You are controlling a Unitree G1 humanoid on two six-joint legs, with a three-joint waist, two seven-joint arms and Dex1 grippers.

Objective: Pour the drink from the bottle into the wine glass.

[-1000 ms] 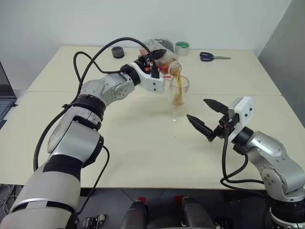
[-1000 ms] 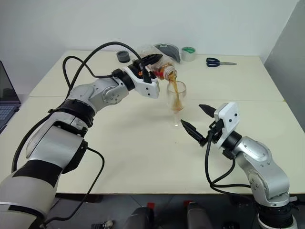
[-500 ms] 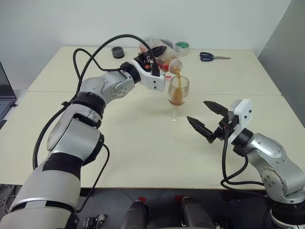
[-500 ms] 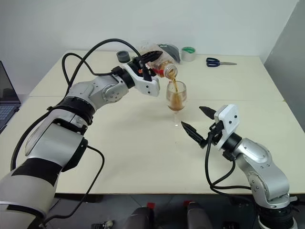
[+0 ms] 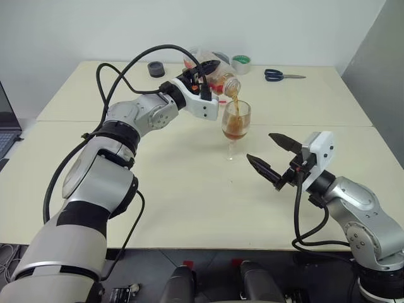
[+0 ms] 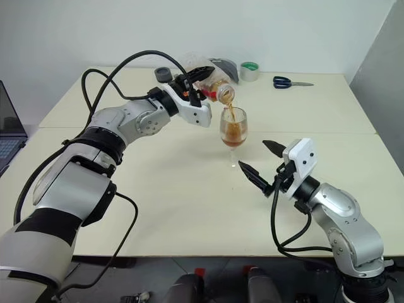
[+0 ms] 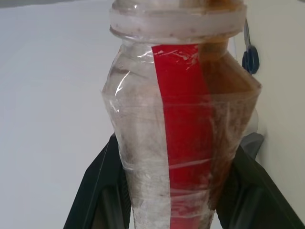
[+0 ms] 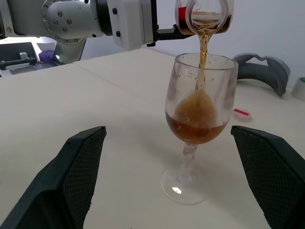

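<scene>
I need to use my left gripper to release the clear bottle on the bare table [image 5: 165, 148], in the space between the wine glass and my silver arm. The bottle is tilted just above the wine glass now.
My left gripper [image 5: 211, 76] is shut on the clear bottle [image 5: 219, 81] with the red label [image 7: 183, 119], held tilted with its mouth just above the wine glass [image 5: 236, 120]. A thin stream of the amber drink [image 8: 202, 57] falls from the bottle's mouth [image 8: 205, 12] into the bowl. The drink [image 8: 198, 126] fills roughly the lower third of the glass, which stands upright on the table's middle. My right gripper [image 5: 260, 146] is open, hovering to the right of the glass's foot, its fingers [image 8: 81, 167] pointing at the glass without touching it.
At the table's far edge lie blue scissors [image 5: 282, 76], a green tape roll [image 5: 240, 62], a black roll [image 5: 156, 68] and a grey object [image 6: 222, 66]. A small red-and-white cap [image 8: 241, 113] lies just beyond the glass. A laptop [image 5: 5, 126] sits at the far left.
The drink level in the wine glass has risen while the stream kept flowing. The bottle sits slightly higher. My right gripper has stayed in place.
</scene>
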